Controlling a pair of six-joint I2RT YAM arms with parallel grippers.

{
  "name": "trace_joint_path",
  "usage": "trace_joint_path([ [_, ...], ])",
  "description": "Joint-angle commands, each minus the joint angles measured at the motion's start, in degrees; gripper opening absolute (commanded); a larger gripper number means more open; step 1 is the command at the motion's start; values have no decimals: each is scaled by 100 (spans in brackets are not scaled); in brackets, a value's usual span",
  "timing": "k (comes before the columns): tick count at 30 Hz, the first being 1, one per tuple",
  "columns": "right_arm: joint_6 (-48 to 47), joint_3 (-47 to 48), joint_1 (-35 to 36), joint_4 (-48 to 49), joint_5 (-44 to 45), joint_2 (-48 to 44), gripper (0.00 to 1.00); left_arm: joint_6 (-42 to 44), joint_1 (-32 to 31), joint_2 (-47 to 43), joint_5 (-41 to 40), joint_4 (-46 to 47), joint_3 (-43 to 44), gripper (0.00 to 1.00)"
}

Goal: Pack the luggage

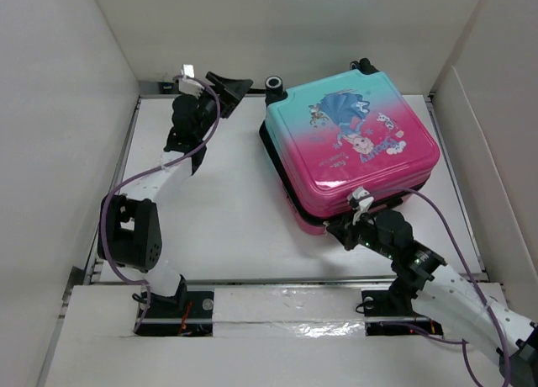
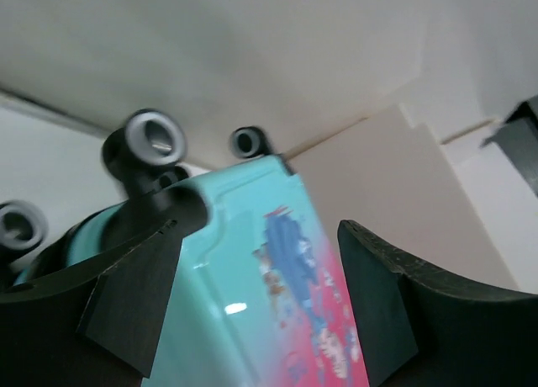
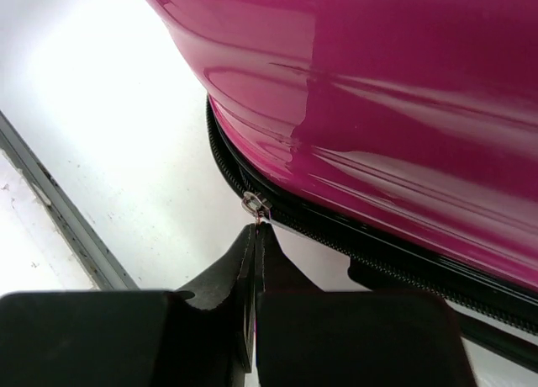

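The right gripper's shut fingertips show only a thin edge of the zipper pull, so it should open and take the pull's full width (image 3: 257, 218).
The luggage (image 1: 353, 139), a pink-to-teal hard-shell suitcase with a cartoon print, lies closed and flat at the back right of the table. My right gripper (image 1: 334, 228) is at its near left corner. In the right wrist view the fingers (image 3: 244, 269) are pressed together, pinching the pull of the zipper slider (image 3: 255, 204) on the black zipper trim under the pink shell (image 3: 378, 84). My left gripper (image 1: 231, 86) hovers open, just left of the suitcase's wheeled end. Its wrist view shows the teal lid (image 2: 244, 261) beyond the spread fingers (image 2: 134, 303), with nothing between them.
Black wheels (image 1: 275, 84) stick out at the luggage's far end, seen close by the left wrist camera as wheels (image 2: 155, 139). White walls enclose the table on the left, back and right. A metal rail (image 1: 252, 279) runs along the near edge in front of the arm bases.
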Motion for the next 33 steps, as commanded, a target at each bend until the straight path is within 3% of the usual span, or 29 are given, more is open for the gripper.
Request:
trace_joint_path([
  [1, 203, -9, 22, 212, 5, -311, 0, 476, 57, -493, -363, 311, -691, 71],
  [5, 361, -124, 75, 106, 58, -452, 4, 1039, -329, -1276, -1252, 188, -1904, 61],
  [7, 432, -168, 75, 159, 31, -435, 22, 1014, -505, -1575, -1428, 598, -2861, 52],
  [8, 493, -185, 75, 177, 31, -374, 40, 961, -566, -1620, -1438, 723, -3134, 42],
  [11, 625, -255, 75, 387, 75, -181, 57, 1258, -1162, -1638, -1569, 883, -3795, 31],
  [16, 757, -265, 75, 897, 137, 171, 59, 1804, -2559, -1673, -1983, 821, -4182, 24],
  [19, 827, -273, 75, 1063, 277, 303, 42, 1761, -2886, -1586, -2009, 1013, -4384, 17],
  [20, 845, -299, 75, 1134, 312, 321, 32, 1822, -3052, -1533, -1913, 1015, -4385, 16],
  [25, 1003, -159, 75, 864, 497, 471, 21, 1866, -3528, -937, -1745, 1129, -4017, 14],
  [28, 1135, -326, 75, 696, 628, 173, 30, 1875, -3652, -725, -1772, 1207, -3867, 14],
  [29, 1161, -378, 75, 687, 664, -11, 42, 1892, -3652, -689, -1746, 1217, -3840, 14],
  [33, 1179, -423, 75, 757, 691, -31, 46, 1971, -3757, -592, -1745, 1182, -3709, 14],
])
